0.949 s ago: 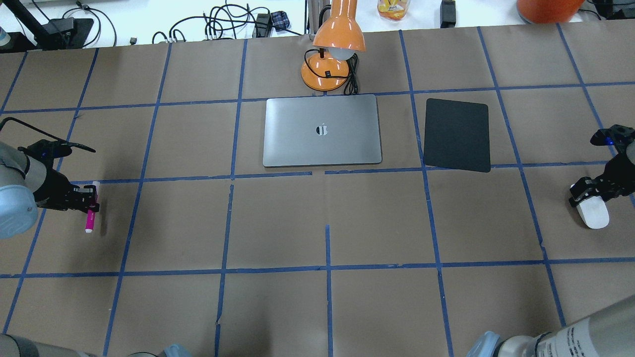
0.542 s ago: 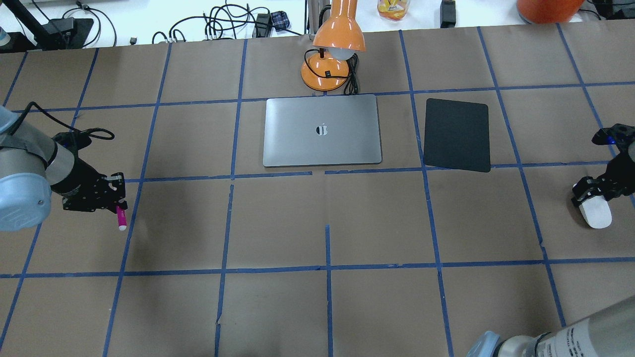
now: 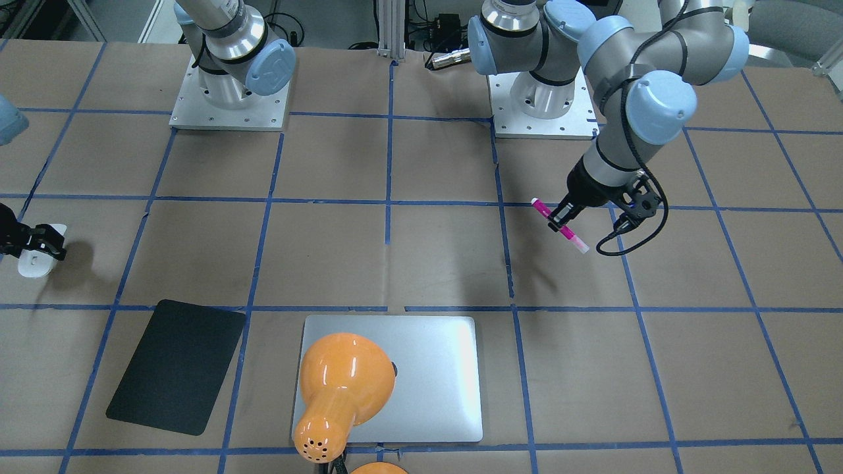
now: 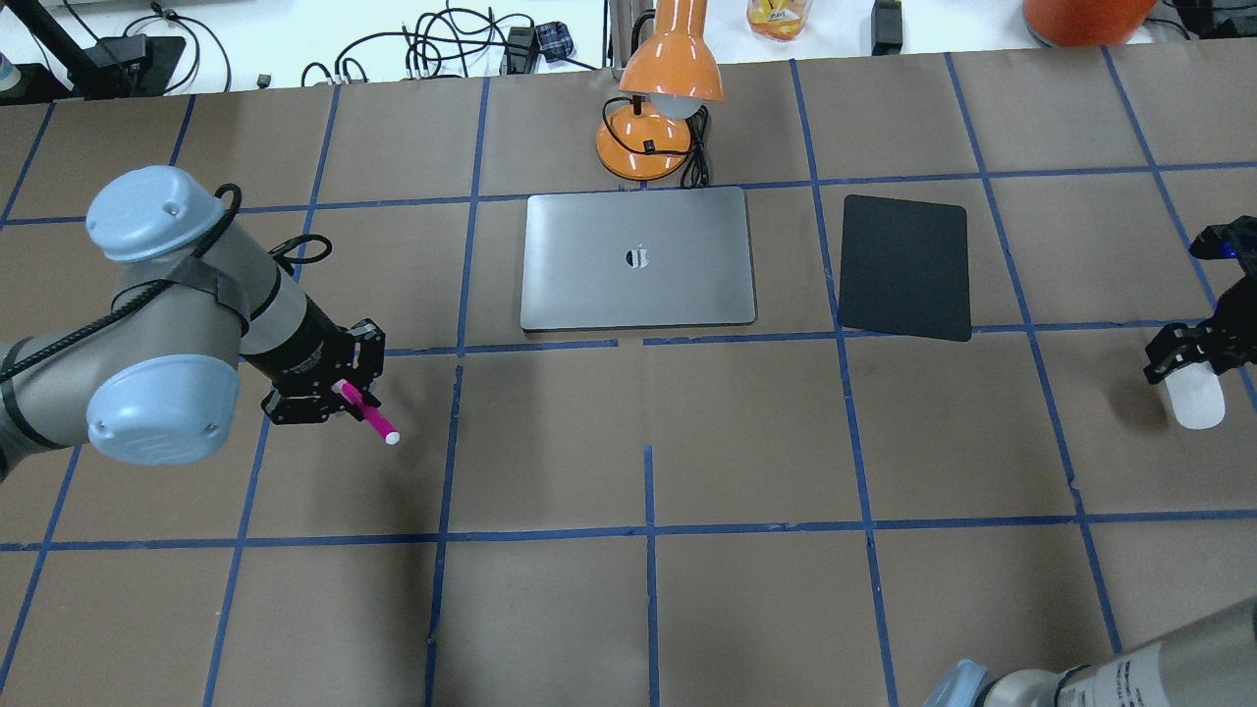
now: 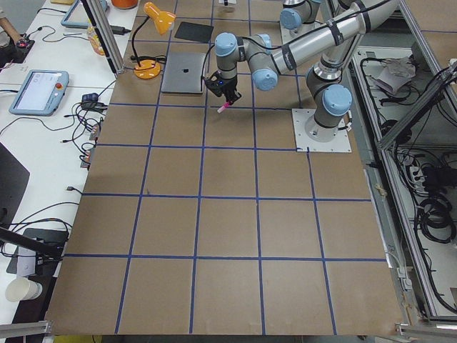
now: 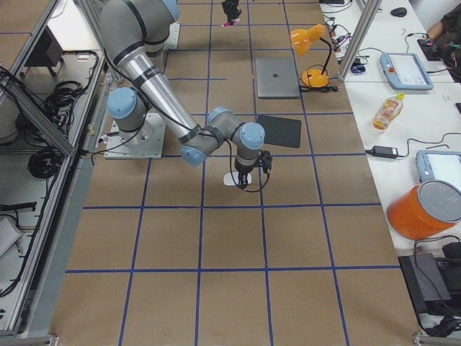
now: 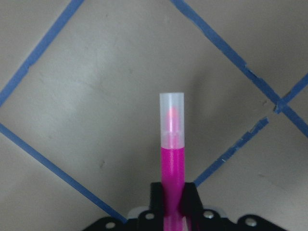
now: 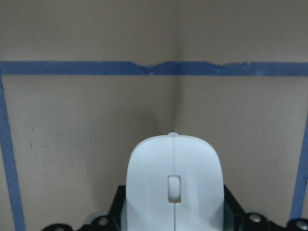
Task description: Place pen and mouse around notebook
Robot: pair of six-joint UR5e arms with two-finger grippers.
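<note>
I will let go of the magenta pen with my left gripper on the brown paper (image 3: 393, 255) by the end of the blue tape, facing the notebook.
The silver-grey notebook (image 4: 638, 257) lies closed at the back centre, its far edge close to the lamp base. My left gripper (image 4: 339, 393) is shut on the magenta pen (image 4: 365, 417), holding it tilted above the paper to the front-left of the notebook, pale end pointing outward. The left wrist view shows the pen (image 7: 172, 159) sticking out from between the fingers. At the far right edge my right gripper (image 4: 1193, 358) is shut on the white mouse (image 4: 1196, 398), which fills the bottom of the right wrist view (image 8: 174, 185). The mouse's shadow falls apart from it.
A black mat (image 4: 905, 267) lies just right of the notebook. An orange desk lamp (image 4: 656, 108) stands behind the notebook, its cable beside the base. Brown paper with a blue tape grid (image 4: 648, 530) covers the table. Cables and devices line the far bench.
My left arm has swung right with the pen, from the table's left edge towards the notebook, and the pen now points down-right. The right gripper with the mouse has shifted slightly back and right.
</note>
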